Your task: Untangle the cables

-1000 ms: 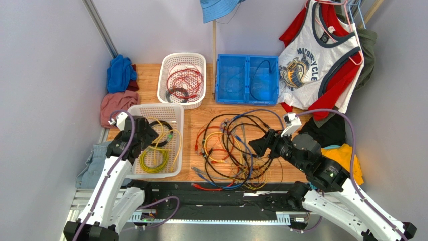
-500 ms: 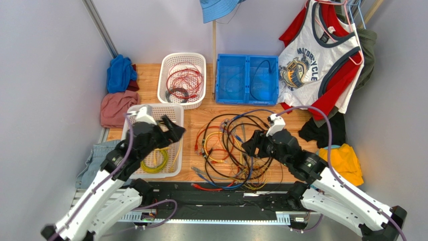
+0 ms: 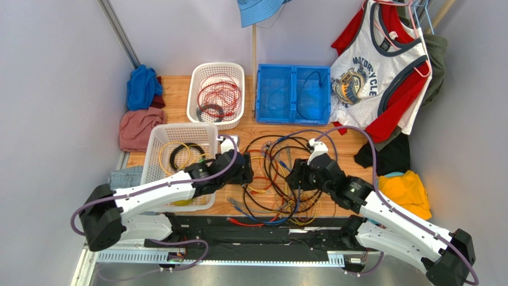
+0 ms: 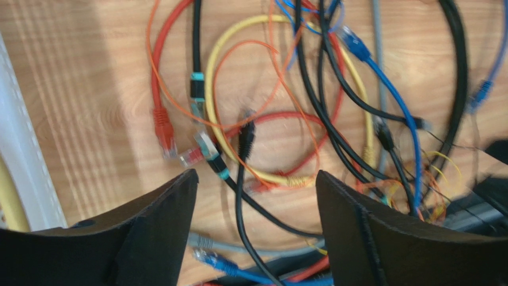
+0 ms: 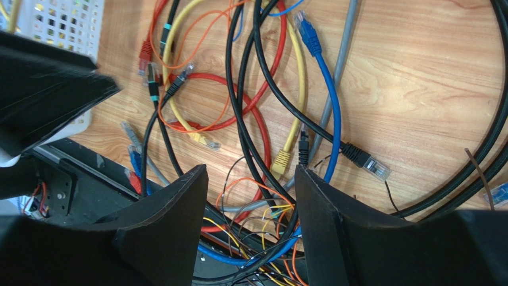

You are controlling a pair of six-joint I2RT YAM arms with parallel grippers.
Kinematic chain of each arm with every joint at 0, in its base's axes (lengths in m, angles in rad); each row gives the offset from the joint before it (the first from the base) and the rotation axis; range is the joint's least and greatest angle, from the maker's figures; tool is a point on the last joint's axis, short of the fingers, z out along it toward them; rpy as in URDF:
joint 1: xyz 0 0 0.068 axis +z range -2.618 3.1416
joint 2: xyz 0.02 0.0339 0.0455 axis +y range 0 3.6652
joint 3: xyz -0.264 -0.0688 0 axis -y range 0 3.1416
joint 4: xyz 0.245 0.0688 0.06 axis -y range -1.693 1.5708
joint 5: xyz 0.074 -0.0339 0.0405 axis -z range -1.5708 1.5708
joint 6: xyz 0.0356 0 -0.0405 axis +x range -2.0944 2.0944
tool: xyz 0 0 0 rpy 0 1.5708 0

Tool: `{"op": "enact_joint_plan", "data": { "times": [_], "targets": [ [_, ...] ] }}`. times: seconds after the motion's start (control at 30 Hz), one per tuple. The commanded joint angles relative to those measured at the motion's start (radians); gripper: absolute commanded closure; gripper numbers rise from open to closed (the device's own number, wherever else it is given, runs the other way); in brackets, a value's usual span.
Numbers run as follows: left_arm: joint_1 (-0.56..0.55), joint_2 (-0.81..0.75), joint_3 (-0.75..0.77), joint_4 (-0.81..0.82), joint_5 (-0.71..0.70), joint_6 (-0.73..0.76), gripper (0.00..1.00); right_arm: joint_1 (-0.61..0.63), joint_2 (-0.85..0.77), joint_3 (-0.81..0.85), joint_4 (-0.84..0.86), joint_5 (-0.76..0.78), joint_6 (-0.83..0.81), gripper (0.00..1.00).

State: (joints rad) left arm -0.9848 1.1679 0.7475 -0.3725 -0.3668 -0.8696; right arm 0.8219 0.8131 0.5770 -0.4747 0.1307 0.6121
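A black cable crosses the yellow cable near its plug, so my left gripper will grip the yellow cable farther up its curve point(image 4: 213, 59) and lift it clear.
The cables point(image 3: 277, 179) lie in a knotted heap of black, blue, yellow, orange and red cords on the wooden table. My left gripper point(image 3: 244, 173) hovers over the heap's left edge, open and empty. In the left wrist view its fingers point(image 4: 256, 176) straddle a black plug point(image 4: 246, 134) and a yellow loop point(image 4: 208, 89) lying below them. My right gripper point(image 3: 296, 176) is open over the middle of the heap. In the right wrist view its fingers point(image 5: 250, 168) stand above thin orange and yellow wires, holding nothing. A blue cord point(image 5: 334, 107) runs just beyond them.
A white basket point(image 3: 182, 126) with yellow and black coils sits left of the heap. Another white basket point(image 3: 217, 65) with red cords and a blue crate point(image 3: 259, 95) stand at the back. Clothes lie at both table sides. A black rail point(image 3: 256, 229) runs along the near edge.
My left arm has swung right from above the near white basket to the heap's left edge. My right gripper has moved left over the heap and its jaws have narrowed slightly.
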Motion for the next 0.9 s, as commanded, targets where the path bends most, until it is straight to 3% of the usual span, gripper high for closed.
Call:
{"op": "enact_joint_plan", "data": {
  "times": [0.0,0.1,0.23,0.3,0.37,0.53,0.77,0.87],
  "targets": [
    [0.093,0.117,0.009,0.089,0.032,-0.025,0.32,0.003,-0.04,0.007,0.031,0.021,-0.006,0.41],
    [0.184,0.168,-0.011,0.161,0.112,-0.042,0.41,0.003,-0.035,0.004,0.03,0.018,-0.011,0.41],
    [0.192,0.234,0.044,0.169,0.108,-0.005,0.55,0.003,-0.034,-0.014,0.044,0.007,-0.014,0.41],
    [0.192,0.274,0.076,0.17,0.114,0.006,0.68,0.003,-0.038,-0.023,0.051,0.004,-0.015,0.41],
    [0.19,0.289,0.104,0.172,0.115,0.014,0.72,0.003,-0.038,-0.028,0.054,0.001,-0.018,0.41],
    [0.192,0.357,0.171,0.167,0.106,0.052,0.66,0.003,-0.049,-0.051,0.064,-0.011,-0.014,0.41],
    [0.19,0.493,0.251,0.133,0.117,0.063,0.45,0.003,-0.072,-0.057,0.042,0.0,-0.025,0.41],
    [0.19,0.53,0.251,0.129,0.111,0.058,0.44,0.003,-0.089,-0.063,0.035,0.009,-0.031,0.41]
  ]
}}
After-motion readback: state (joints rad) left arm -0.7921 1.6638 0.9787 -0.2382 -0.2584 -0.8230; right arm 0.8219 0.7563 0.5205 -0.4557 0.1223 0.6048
